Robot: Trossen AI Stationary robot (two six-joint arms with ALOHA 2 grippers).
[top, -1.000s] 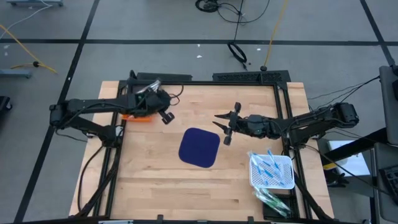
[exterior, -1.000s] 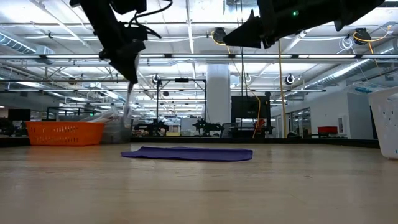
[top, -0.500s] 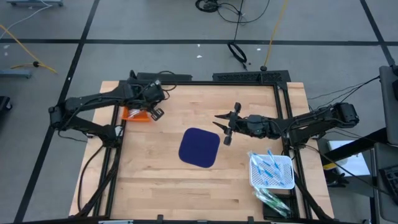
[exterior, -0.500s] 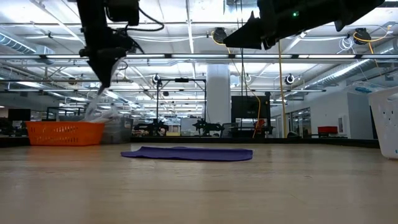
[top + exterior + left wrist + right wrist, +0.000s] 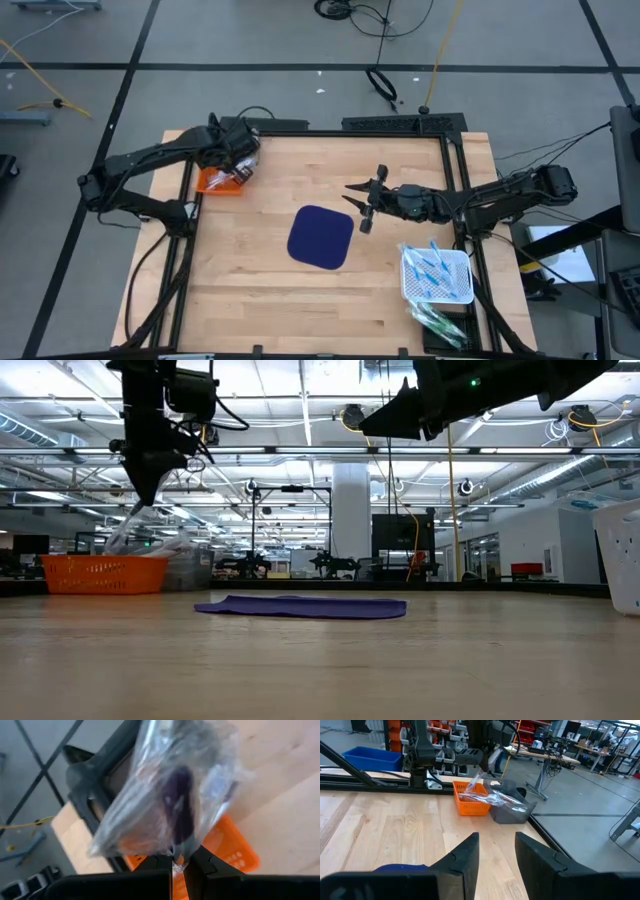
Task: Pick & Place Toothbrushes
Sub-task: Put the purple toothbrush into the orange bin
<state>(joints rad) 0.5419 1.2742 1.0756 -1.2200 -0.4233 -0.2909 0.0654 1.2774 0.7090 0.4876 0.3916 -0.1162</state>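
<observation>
Next, my left gripper lets go of the clear wrapper in the orange basket [image 5: 234, 155] [image 5: 192, 837], against the basket's far rim beside the grey bin.
My left gripper [image 5: 240, 166] hangs over the orange basket [image 5: 217, 183] at the table's far left, shut on a clear plastic wrapper [image 5: 170, 795]. Crumpled clear wrappers lie in that basket [image 5: 472, 800]. Several blue toothbrushes [image 5: 430, 265] lie in a white basket [image 5: 462, 290] at the near right. My right gripper [image 5: 358, 205] is open and level in the air just right of the dark blue mat [image 5: 320, 237], with nothing between its fingers [image 5: 465, 855]. My left gripper pinches the clear wrapper by one end [image 5: 176, 864] between its two fingertips. The fingers slant steeply down from above. The wrapper hangs crumpled and slack below them [image 5: 135, 525], clear of the table and just above the orange basket [image 5: 104, 573].
A grey bin [image 5: 512, 810] stands next to the orange basket in the table's far-left corner. Green packaged items [image 5: 437, 322] lie near the white basket at the near right edge. The black frame rail [image 5: 300, 130] runs along the far edge. Bare wood [image 5: 260, 300] lies in front.
My left gripper has moved toward the table's far-left corner with the clear wrapper, from beside the orange basket to over it, and has tipped from a shallow slant to pointing steeply down. The wrapper stays hanging from the shut fingers.
</observation>
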